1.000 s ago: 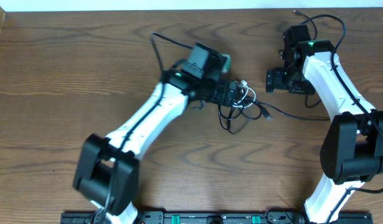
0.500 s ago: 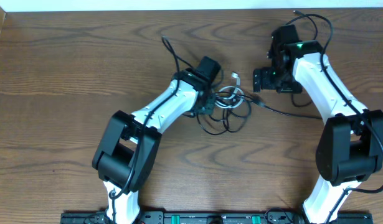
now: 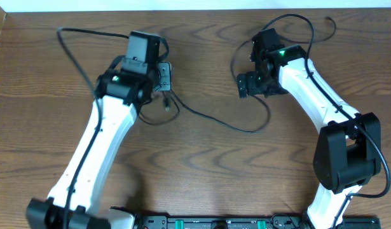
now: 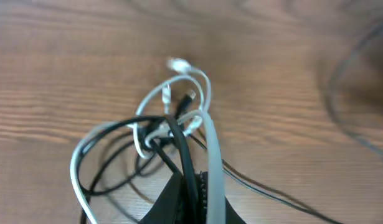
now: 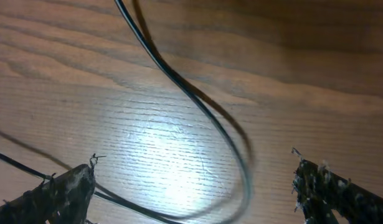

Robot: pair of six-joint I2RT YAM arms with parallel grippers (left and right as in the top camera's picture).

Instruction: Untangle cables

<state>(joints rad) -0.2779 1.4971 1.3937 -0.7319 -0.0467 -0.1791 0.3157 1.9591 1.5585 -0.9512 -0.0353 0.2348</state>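
The black cord is pinched together with the white cord above their tangle in my left gripper, so I should open it and lift by the white cord alone [image 4: 213, 152].
In the left wrist view my left gripper [image 4: 194, 193] is shut on the cables: a black cord [image 4: 185, 155] and a white cord [image 4: 213, 149] run side by side between the jaws. Beyond them the two cords knot into a loose tangle [image 4: 172, 124] over the wood. Seen from overhead, the left gripper [image 3: 163, 77] is at the upper left, and the black cord [image 3: 214, 121] trails right across the table toward my right gripper [image 3: 241, 84]. The right gripper [image 5: 197, 193] is open, low over the wood. A loop of black cord [image 5: 203, 106] lies between its fingers [image 5: 60, 193], untouched.
Thicker black arm wires [image 3: 71, 51] [image 3: 309, 19] arc beside the left arm and above the right arm. The wooden table's back edge [image 3: 195, 9] runs well behind both grippers. A dark rail [image 3: 201, 222] lines the front.
The left gripper shut on the tangle and swung up and left with it, drawing the black cord out across the table. The right gripper drifted left and opened a little wider.
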